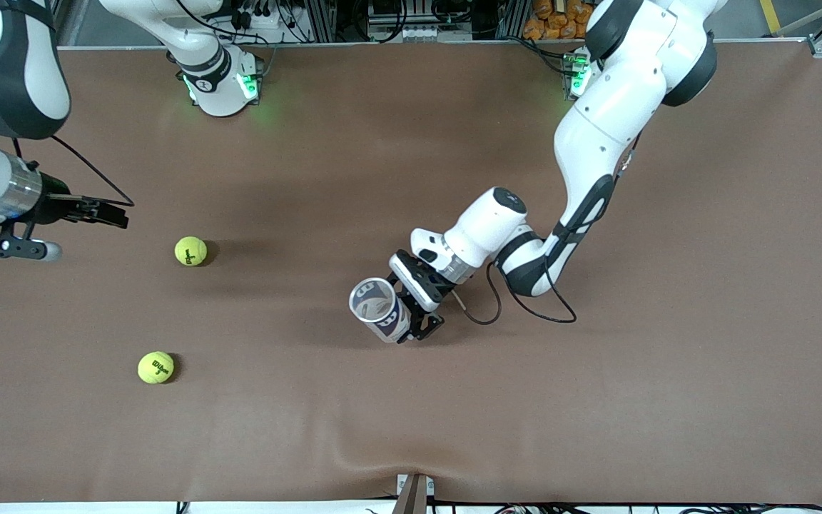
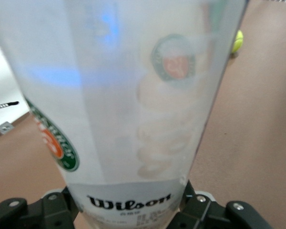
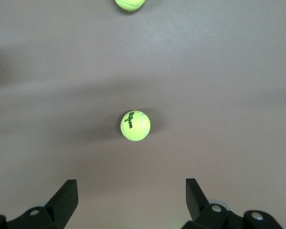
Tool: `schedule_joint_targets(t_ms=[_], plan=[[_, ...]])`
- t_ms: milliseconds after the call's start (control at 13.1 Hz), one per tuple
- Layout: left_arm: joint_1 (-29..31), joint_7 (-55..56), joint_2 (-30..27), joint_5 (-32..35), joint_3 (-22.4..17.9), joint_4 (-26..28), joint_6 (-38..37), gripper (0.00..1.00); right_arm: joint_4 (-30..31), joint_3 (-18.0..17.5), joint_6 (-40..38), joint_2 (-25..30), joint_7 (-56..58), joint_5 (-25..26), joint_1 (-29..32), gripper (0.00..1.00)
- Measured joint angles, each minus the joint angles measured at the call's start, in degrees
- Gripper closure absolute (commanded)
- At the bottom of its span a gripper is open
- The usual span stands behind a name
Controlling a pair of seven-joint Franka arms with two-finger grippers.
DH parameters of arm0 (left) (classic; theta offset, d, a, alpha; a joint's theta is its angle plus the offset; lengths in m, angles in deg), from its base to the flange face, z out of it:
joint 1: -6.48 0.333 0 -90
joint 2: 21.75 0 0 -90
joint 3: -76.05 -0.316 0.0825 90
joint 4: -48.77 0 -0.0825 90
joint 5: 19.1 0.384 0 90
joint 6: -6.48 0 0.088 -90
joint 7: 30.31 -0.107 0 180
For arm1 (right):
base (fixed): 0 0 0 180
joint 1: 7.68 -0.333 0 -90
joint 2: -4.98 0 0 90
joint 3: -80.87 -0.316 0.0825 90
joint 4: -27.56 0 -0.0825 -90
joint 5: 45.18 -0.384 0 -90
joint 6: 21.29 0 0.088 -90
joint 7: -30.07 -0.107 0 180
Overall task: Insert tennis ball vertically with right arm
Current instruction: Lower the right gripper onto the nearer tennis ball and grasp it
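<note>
I should close my right gripper around the sides of the nearer tennis ball (image 1: 190, 251) (image 3: 135, 126), the one nearest that gripper's open fingers.
Two yellow-green tennis balls lie on the brown table toward the right arm's end: one (image 1: 190, 251) farther from the front camera, one (image 1: 155, 368) nearer. My right gripper (image 1: 120, 214) is open and empty, up in the air beside the farther ball. In the right wrist view that ball (image 3: 135, 125) lies ahead of the open right gripper (image 3: 131, 191), and the other ball (image 3: 129, 4) shows at the frame's edge. My left gripper (image 1: 411, 310) is shut on a clear Wilson ball tube (image 1: 380, 309) at mid-table, open mouth up. The tube (image 2: 133, 105) fills the left wrist view above the left gripper (image 2: 128, 210).
The brown mat (image 1: 668, 357) covers the whole table. A black cable (image 1: 525, 303) loops from the left arm's wrist back to its forearm, above the mat. A tennis ball (image 2: 237, 41) shows far off in the left wrist view. A clamp (image 1: 414, 492) sits at the table's front edge.
</note>
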Motion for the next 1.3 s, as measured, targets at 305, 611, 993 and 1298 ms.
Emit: schedule_joint_targets(t_ms=[305,611,993,1298], plan=[[0.77,-0.15,4.26,0.52,-0.15,0.18,6.38,0.21,6.76,-0.05,6.37,-0.05,0.00,0.00,-0.01,0.00],[0.95,-0.15,5.25,1.40,-0.16,1.35,6.76,0.21,13.74,-0.05,16.18,-0.40,0.00,0.00,-0.01,0.00],[1.48,-0.15,6.64,4.36,-0.16,1.73,7.00,0.20,18.10,0.04,24.13,-4.54,-0.12,0.00,0.03,0.00],[1.56,-0.15,7.71,4.48,-0.17,1.82,7.31,0.21,18.19,0.04,27.65,-7.87,-0.23,0.00,0.03,0.00]])
